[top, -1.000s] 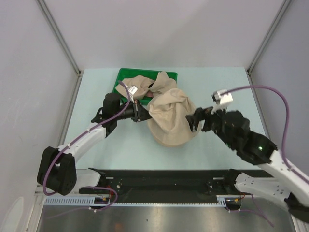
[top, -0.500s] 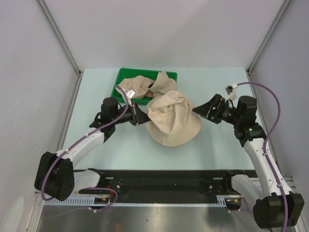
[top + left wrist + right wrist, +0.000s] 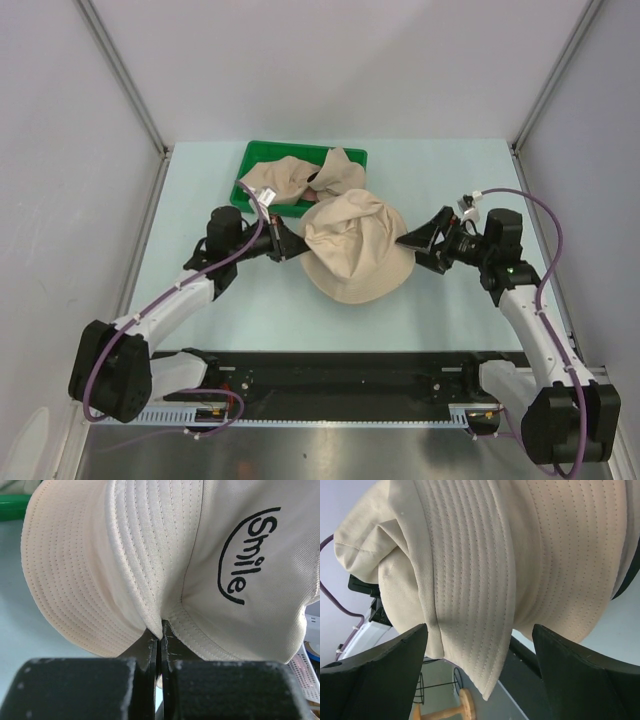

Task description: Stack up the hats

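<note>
A fold of the brim is pinched against the crumpled top by my left gripper, so it should open, take the brim's edge (image 3: 129, 577) and pull the brim toward the green tray.
A beige hat (image 3: 355, 255) with "Smile" stitched on its crown (image 3: 240, 555) lies crumpled mid-table. My left gripper (image 3: 290, 243) is at its left edge, jaws shut (image 3: 161, 630) on a fold of the brim. At the hat's right edge my right gripper (image 3: 416, 248) stands open. In the right wrist view the stitched brim (image 3: 470, 605) hangs between the two wide-apart fingers (image 3: 480, 650), and neither finger presses on it. More beige hats (image 3: 300, 178) are piled in the green tray (image 3: 250, 160) behind.
The green tray shows as a strip (image 3: 12, 505) at the left wrist view's top left. A wire ring stand on a wooden base (image 3: 445, 707) shows below the brim in the right wrist view. A black rail (image 3: 340, 370) runs along the near edge.
The right arm has come down from higher up at the table's right side, its open gripper still at the hat's right brim. The left gripper keeps its hold on the hat.
</note>
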